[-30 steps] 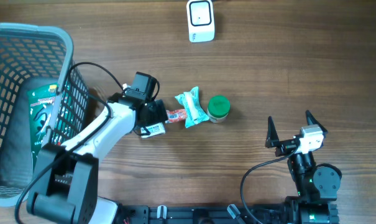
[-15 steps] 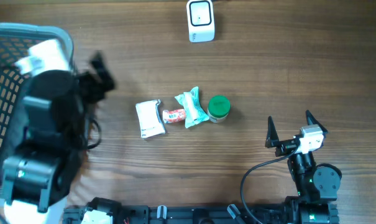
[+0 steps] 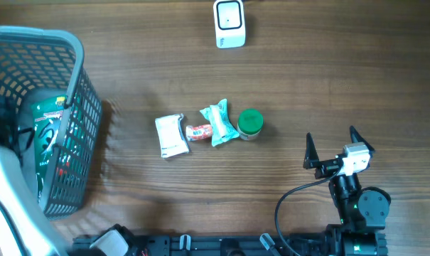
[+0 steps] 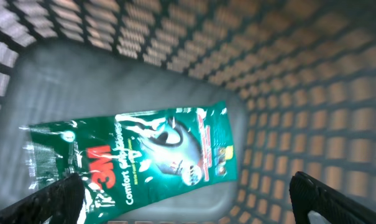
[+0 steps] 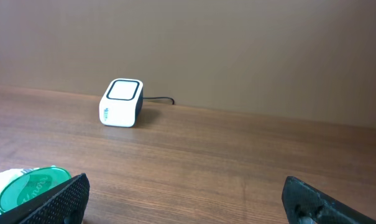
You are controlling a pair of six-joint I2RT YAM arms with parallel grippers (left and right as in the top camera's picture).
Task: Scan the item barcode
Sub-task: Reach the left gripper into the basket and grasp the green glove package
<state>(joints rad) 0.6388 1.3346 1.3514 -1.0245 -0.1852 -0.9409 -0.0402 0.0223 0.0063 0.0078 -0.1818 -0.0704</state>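
My left gripper needs to close on the middle of the green 3M packet (image 3: 47,139) (image 4: 147,152), at the place where the printed glove meets the "Comfort Grip Gloves" words.
The white scanner (image 3: 229,23) (image 5: 120,102) stands at the table's far edge. A white packet (image 3: 171,135), a small red packet (image 3: 200,131), a teal-and-white packet (image 3: 219,123) and a green-lidded jar (image 3: 250,122) (image 5: 29,186) lie in a row mid-table. A green 3M packet (image 3: 50,135) (image 4: 138,155) lies flat on the floor of the grey basket (image 3: 30,43). My left gripper (image 4: 191,199) hangs open inside the basket, well above that packet and holding nothing. The right gripper (image 3: 332,136) (image 5: 188,202) rests open and empty at the near right.
The basket's mesh walls (image 4: 312,93) close in around the left gripper. The left arm (image 3: 5,192) runs along the left edge of the overhead view. A black cable (image 5: 160,99) leaves the scanner. Bare wood lies between the right gripper and the jar.
The left arm has left the white packet lying on the table and swung left into the basket. The right arm has not moved.
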